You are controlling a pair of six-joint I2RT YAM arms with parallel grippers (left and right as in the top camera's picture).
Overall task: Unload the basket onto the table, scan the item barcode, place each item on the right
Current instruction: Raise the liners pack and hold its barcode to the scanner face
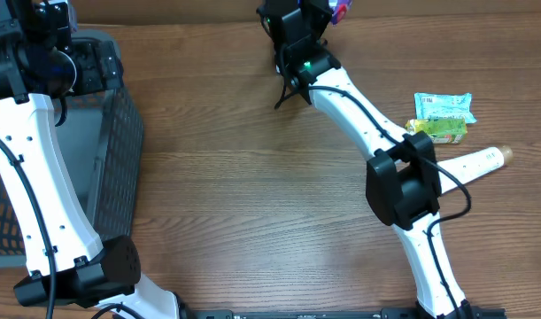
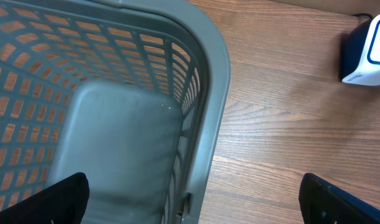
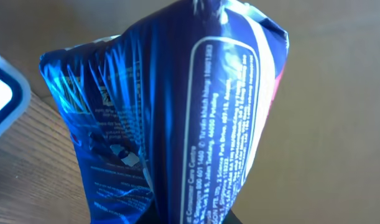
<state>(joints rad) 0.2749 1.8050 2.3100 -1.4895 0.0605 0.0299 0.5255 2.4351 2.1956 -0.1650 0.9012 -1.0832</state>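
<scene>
Next, I let go of the glossy blue packet with my right gripper on top of the white tube [image 1: 469, 157], against the green packet.
My right gripper [image 1: 307, 22] is at the far middle of the table, shut on a glossy blue packet [image 3: 177, 106] with white print. The packet fills the right wrist view and hides the fingers; only a dark bit of them shows at the bottom edge. I cannot make out a barcode among the print. The white and blue scanner [image 2: 367, 50] stands on the wood; its corner [image 3: 3, 96] shows just left of the packet. My left gripper [image 2: 193, 202] hangs open over the grey basket's rim [image 2: 217, 93], its fingertips [image 2: 65, 199] wide apart with nothing between them.
The grey mesh basket [image 1: 119, 133] takes up the table's left side. At the right lie a light blue packet [image 1: 443, 105], a green packet [image 1: 438, 130] and a white tube [image 1: 478, 162], close to the right arm's elbow [image 1: 403, 182].
</scene>
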